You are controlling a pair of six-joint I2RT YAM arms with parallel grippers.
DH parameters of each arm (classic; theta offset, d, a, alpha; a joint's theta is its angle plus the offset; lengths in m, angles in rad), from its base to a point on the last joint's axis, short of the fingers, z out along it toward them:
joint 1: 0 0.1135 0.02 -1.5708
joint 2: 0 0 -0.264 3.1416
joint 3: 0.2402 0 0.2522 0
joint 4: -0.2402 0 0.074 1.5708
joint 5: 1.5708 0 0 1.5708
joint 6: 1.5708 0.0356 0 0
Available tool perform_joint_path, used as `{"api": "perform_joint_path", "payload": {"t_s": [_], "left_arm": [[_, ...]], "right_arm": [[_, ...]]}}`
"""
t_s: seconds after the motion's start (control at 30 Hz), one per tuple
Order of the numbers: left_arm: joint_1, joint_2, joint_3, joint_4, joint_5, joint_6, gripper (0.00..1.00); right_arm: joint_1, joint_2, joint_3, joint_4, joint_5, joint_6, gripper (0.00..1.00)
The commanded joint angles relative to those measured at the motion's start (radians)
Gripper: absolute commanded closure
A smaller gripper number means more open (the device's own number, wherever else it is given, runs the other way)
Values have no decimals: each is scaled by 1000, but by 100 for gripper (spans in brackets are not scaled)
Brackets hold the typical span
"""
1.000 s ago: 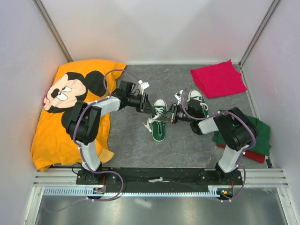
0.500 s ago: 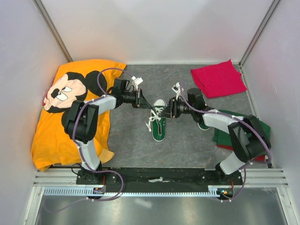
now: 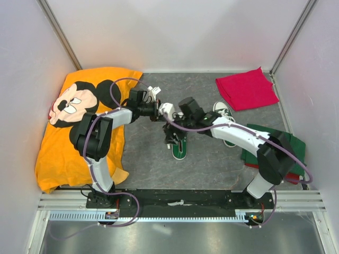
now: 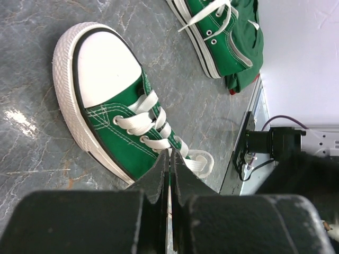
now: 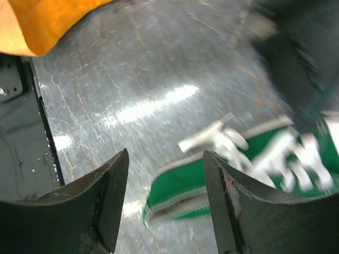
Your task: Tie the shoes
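Observation:
Next, my right gripper grips the loose end (image 3: 169,146) (image 5: 195,141) of the white lace beside the shoe in the middle of the table, on the side away from the second shoe.
One of the shoes (image 3: 179,150), green with a white toe cap, lies mid-table, and its toe (image 4: 106,69) fills the left wrist view. My left gripper (image 3: 158,111) (image 4: 170,154) is shut just beyond that shoe's laces (image 4: 151,124), with a thin pale strip of lace between its pads. The right arm reaches across from the right. Its gripper (image 3: 172,136) (image 5: 165,156) hangs open above the same shoe (image 5: 212,185), nothing between its fingers; that view is blurred. The second shoe (image 3: 222,109) (image 4: 214,37) lies further right, partly behind the right arm.
An orange Mickey Mouse shirt (image 3: 79,127) covers the left side. A red cloth (image 3: 246,89) lies at the back right. A folded green cloth (image 3: 294,148) sits at the right edge beside the second shoe. White walls close in the table.
The left gripper closed and drew back to the left. The right gripper opened and its arm swung left, across and over the near shoe.

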Motion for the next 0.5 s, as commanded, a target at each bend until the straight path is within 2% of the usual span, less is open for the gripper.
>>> {"api": "perform_joint_path", "payload": {"t_s": [0.0, 0.2, 0.47], "left_arm": [[1, 31, 14, 61, -3, -50, 98], [3, 62, 45, 58, 4, -48, 98], [3, 71, 53, 60, 12, -33, 98]], "right_arm": [[93, 86, 73, -48, 140, -108, 33], [181, 168, 21, 51, 266, -172, 30], [208, 234, -11, 108, 424, -180, 28]]}}
